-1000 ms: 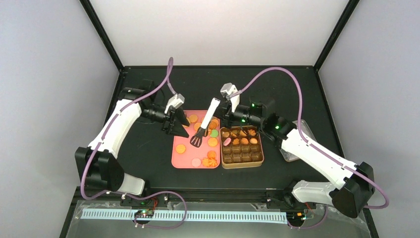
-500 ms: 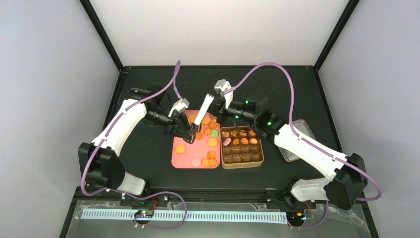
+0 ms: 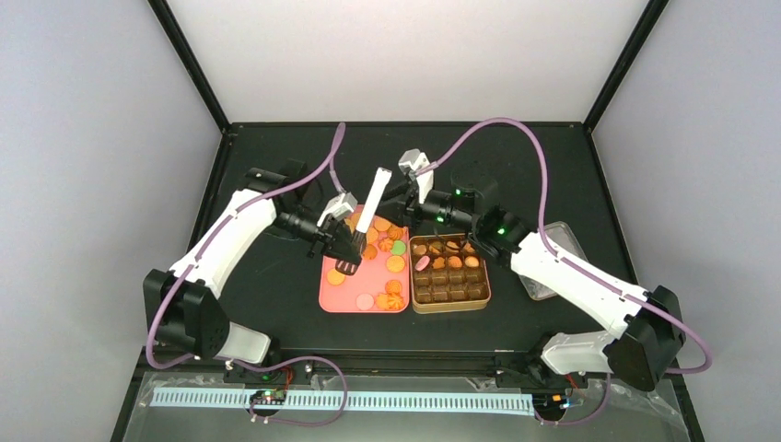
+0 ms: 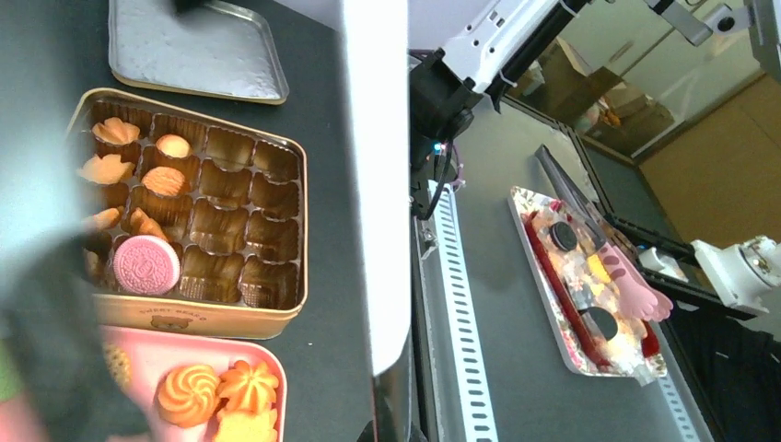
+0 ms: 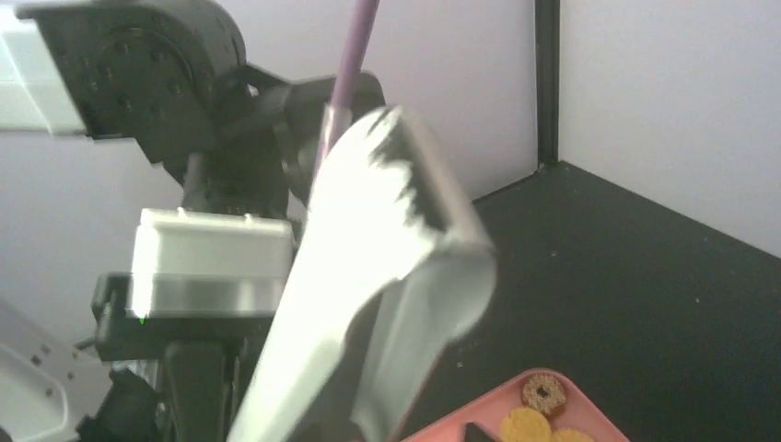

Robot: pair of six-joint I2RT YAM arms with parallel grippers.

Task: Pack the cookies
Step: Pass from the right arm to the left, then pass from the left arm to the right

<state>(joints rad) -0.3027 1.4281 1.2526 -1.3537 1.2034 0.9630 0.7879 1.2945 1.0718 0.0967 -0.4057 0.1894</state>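
Observation:
My left gripper should keep the tongs still, as it holds them close to their black head, while my right gripper opens and takes the white handle's middle (image 3: 370,206).
Orange, yellow, pink and green cookies (image 3: 382,235) lie on a pink tray (image 3: 345,295). More cookies (image 4: 166,180) fill the far cells of a gold tin (image 3: 451,307), among them a pink one (image 4: 145,265). Tongs (image 3: 371,198) with a white handle and a black head stand tilted over the tray. My left gripper (image 3: 343,241) is shut on the tongs' lower part; their handle (image 4: 373,184) rises from its jaws. My right gripper (image 3: 398,201) sits by the upper handle. The tongs (image 5: 368,276) fill its view and hide its fingers.
The tin's lid (image 3: 553,262) lies on the table to the right of the tin. The tray and the tin sit side by side mid-table. Beyond the table's near edge a foil tray (image 4: 589,276) holds oddments.
My left gripper moved right onto the tongs and shut on them. The right arm carried the handle a little to the left, toward the left gripper.

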